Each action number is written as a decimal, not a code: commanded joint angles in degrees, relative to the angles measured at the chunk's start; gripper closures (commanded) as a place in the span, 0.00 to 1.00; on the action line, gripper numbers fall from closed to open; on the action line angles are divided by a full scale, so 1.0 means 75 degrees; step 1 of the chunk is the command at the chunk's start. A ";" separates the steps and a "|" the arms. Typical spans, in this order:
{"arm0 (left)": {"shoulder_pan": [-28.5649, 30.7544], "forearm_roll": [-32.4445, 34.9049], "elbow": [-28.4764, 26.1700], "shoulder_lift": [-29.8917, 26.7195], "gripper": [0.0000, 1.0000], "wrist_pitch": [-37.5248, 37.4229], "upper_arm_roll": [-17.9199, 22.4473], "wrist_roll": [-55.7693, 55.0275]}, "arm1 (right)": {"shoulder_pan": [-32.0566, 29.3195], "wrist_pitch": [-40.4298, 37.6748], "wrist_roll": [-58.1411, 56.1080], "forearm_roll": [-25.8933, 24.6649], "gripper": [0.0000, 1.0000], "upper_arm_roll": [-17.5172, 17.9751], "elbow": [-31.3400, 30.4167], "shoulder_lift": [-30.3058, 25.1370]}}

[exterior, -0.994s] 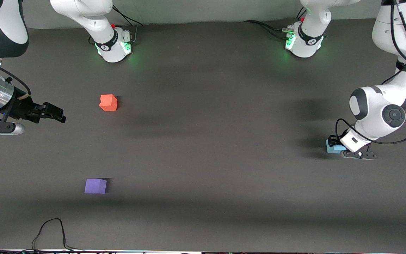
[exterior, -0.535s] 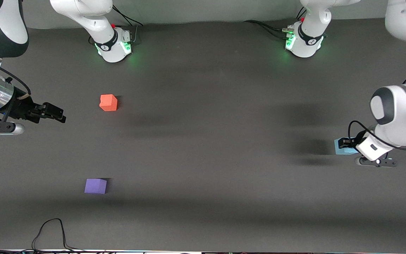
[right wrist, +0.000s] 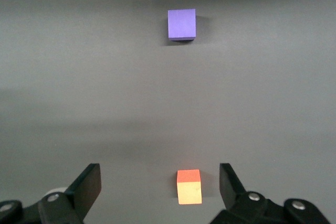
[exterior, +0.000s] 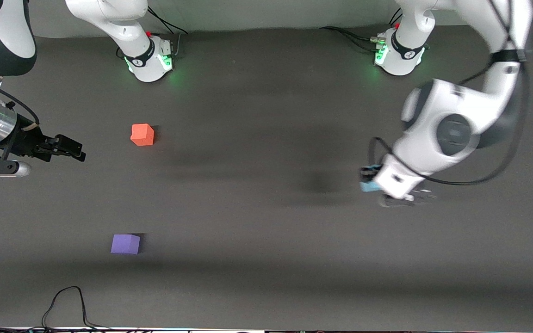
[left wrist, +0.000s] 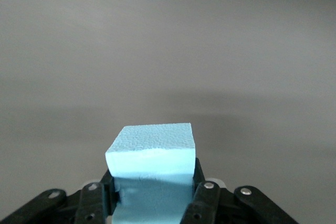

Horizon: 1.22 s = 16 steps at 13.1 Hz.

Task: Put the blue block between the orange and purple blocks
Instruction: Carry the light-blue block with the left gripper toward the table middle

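Observation:
The blue block will go on the table's open middle (exterior: 254, 169) from my left gripper, slightly nearer the front camera than the orange block.
My left gripper (exterior: 369, 180) is shut on the blue block (exterior: 367, 186) and holds it in the air over the table toward the left arm's end; in the left wrist view the block (left wrist: 152, 163) sits clamped between the fingers (left wrist: 206, 195). The orange block (exterior: 142, 134) rests on the table toward the right arm's end. The purple block (exterior: 125, 243) lies nearer the front camera than the orange one. My right gripper (exterior: 70, 149) is open and empty, waiting at the right arm's end. Its wrist view shows the orange block (right wrist: 189, 186) and the purple block (right wrist: 181, 23).
The dark table (exterior: 266, 222) stretches between the blocks and my left gripper. A black cable (exterior: 65, 300) loops at the table's front edge near the right arm's end. The two arm bases (exterior: 148, 58) stand along the top of the front view.
My left gripper has lifted the blue block off the table and carried it toward the middle of the table. The right arm has not moved.

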 commanded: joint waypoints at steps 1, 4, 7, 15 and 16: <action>-0.1656 0.0418 0.1533 0.1471 0.58 0.0159 0.0130 -0.1893 | 0.0000 -0.0018 0.0091 -0.0016 0.00 -0.0029 0.0088 0.0049; -0.3157 0.1717 0.2928 0.3030 0.58 0.0500 0.0142 -0.3968 | 0.0000 -0.0018 0.0091 -0.0016 0.00 -0.0040 0.0076 0.0049; -0.4108 0.2585 0.3143 0.3911 0.58 0.1259 0.0340 -0.5236 | 0.0000 -0.0018 0.0091 -0.0016 0.00 -0.0040 0.0065 0.0049; -0.4463 0.2799 0.3143 0.4359 0.00 0.1826 0.0587 -0.5615 | 0.0000 -0.0030 0.0091 -0.0005 0.00 -0.0052 0.0065 0.0061; -0.4417 0.2787 0.3143 0.4243 0.00 0.1755 0.0599 -0.5487 | 0.0000 -0.0030 0.0091 -0.0016 0.00 -0.0052 0.0065 0.0049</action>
